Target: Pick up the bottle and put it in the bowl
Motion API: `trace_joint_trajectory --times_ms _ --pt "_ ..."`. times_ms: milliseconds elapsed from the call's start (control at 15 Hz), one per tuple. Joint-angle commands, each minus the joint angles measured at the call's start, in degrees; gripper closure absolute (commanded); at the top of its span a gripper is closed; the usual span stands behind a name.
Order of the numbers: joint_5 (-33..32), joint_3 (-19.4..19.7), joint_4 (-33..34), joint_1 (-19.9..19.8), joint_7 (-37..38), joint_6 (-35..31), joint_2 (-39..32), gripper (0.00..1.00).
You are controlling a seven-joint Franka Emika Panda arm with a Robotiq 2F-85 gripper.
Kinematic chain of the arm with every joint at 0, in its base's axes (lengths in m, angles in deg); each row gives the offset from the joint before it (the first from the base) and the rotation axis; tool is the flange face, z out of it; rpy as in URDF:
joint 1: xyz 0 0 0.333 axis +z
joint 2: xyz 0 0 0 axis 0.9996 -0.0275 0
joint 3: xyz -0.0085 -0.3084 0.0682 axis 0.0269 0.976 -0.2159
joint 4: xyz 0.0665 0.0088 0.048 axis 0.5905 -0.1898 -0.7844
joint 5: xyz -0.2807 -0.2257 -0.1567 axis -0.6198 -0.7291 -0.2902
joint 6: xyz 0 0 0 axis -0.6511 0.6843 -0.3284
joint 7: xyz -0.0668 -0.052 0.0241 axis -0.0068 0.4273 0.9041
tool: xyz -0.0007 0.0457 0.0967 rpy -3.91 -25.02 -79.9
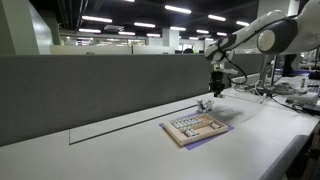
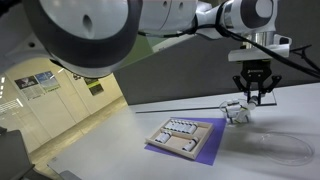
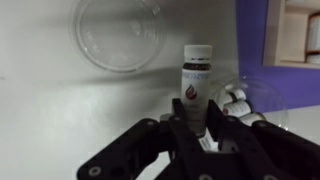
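My gripper is going to release the bottle, now held on its side above the white table, in the small clear container (image 1: 205, 103) (image 3: 239, 115), where it will sit among the other white bottles by the purple mat.
In the wrist view my gripper (image 3: 197, 118) is shut on the bottle (image 3: 197, 72), a small white bottle with a white cap and a white label, held on its side above the white table. The bowl (image 3: 118, 38), clear and empty, lies at the upper left of that view, apart from the bottle. In both exterior views the gripper (image 1: 216, 90) (image 2: 255, 96) hangs just above the table beyond the tan tray. The bowl shows faintly in an exterior view (image 2: 277, 146).
A small clear container with several more white bottles (image 3: 240, 100) (image 2: 236, 110) (image 1: 205, 104) stands right beside the gripper. The flat tan compartment tray (image 1: 197, 126) (image 2: 180, 135) lies on a purple mat (image 2: 207, 150). A grey partition wall (image 1: 90, 90) runs behind the table.
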Motion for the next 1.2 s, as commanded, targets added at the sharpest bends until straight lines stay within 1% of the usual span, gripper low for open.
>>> trace_joint_trajectory --times_ms 0,133,200,400,600,800,867,933,1000,1133 --pt "0.7 0.23 3.01 0.71 4.53 -7.81 -1.91 0.95" --pt "1.0 0.09 2.51 1.38 6.06 -10.48 -1.56 0.95" --pt "1.0 0.03 2.28 1.74 6.72 -10.57 -1.3 0.95" --pt "1.54 -0.64 1.9 2.59 8.84 -7.46 -0.71 0.95" --pt "1.84 -1.07 1.9 3.64 10.03 -8.42 -1.4 0.95" --pt "1.89 -1.11 1.64 4.52 9.71 -8.73 -1.63 0.95" --pt "1.89 -1.15 1.43 4.69 9.52 -7.9 -1.37 0.55" --pt "1.88 -1.16 1.35 4.85 9.48 -7.62 -1.15 0.53" --pt "1.97 -1.28 1.24 4.87 9.48 -6.76 -0.51 0.47" --pt "2.14 -1.43 1.23 4.73 9.46 -5.51 0.69 0.31"
